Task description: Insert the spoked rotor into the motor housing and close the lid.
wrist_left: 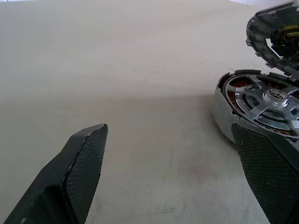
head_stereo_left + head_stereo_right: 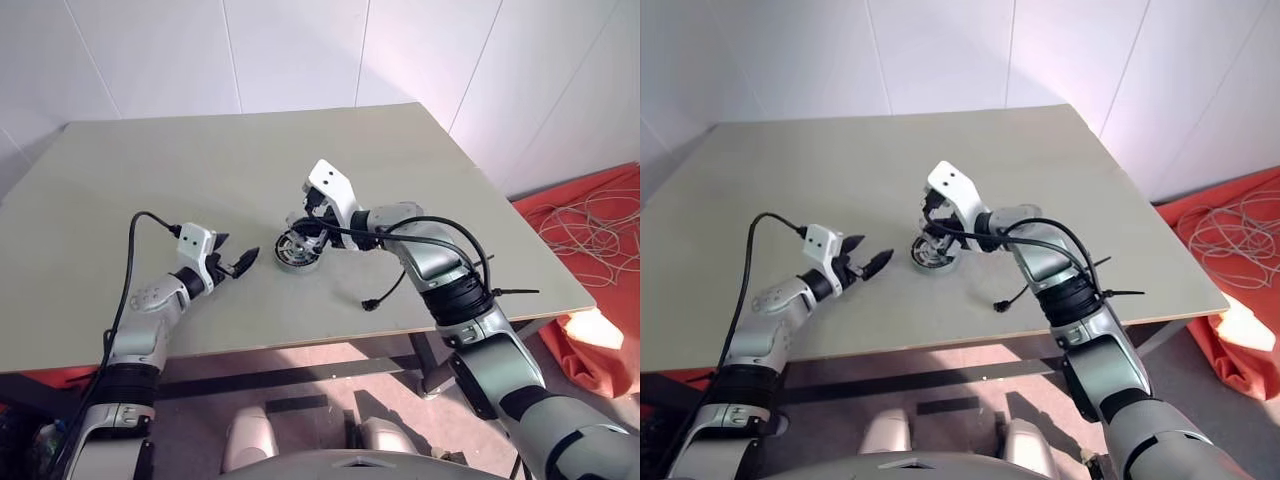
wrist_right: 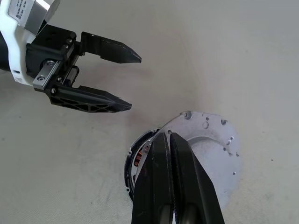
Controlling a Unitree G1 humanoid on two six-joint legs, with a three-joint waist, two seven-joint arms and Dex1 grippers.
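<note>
Next, I push the lid down with my closed right gripper so it lies flat on the motor housing (image 2: 298,246) (image 3: 172,171), covering the spoked rotor and the copper windings.
The motor housing (image 2: 297,252) sits mid-table, and copper windings show under the spoked rotor (image 1: 247,95), which lies inside it. My right gripper (image 3: 169,135) is shut on the lid (image 3: 212,140), holding it tilted just over the housing's far side. The lid's ribbed edge (image 1: 259,28) shows above the housing in the left wrist view. My left gripper (image 2: 238,262) hovers open just left of the housing, with nothing between its fingers (image 1: 84,163).
A black cable end (image 2: 375,303) lies on the table in front of the housing, near my right forearm. The table's front edge (image 2: 300,345) is close. Orange cloth with white cords (image 2: 590,230) lies on the floor to the right.
</note>
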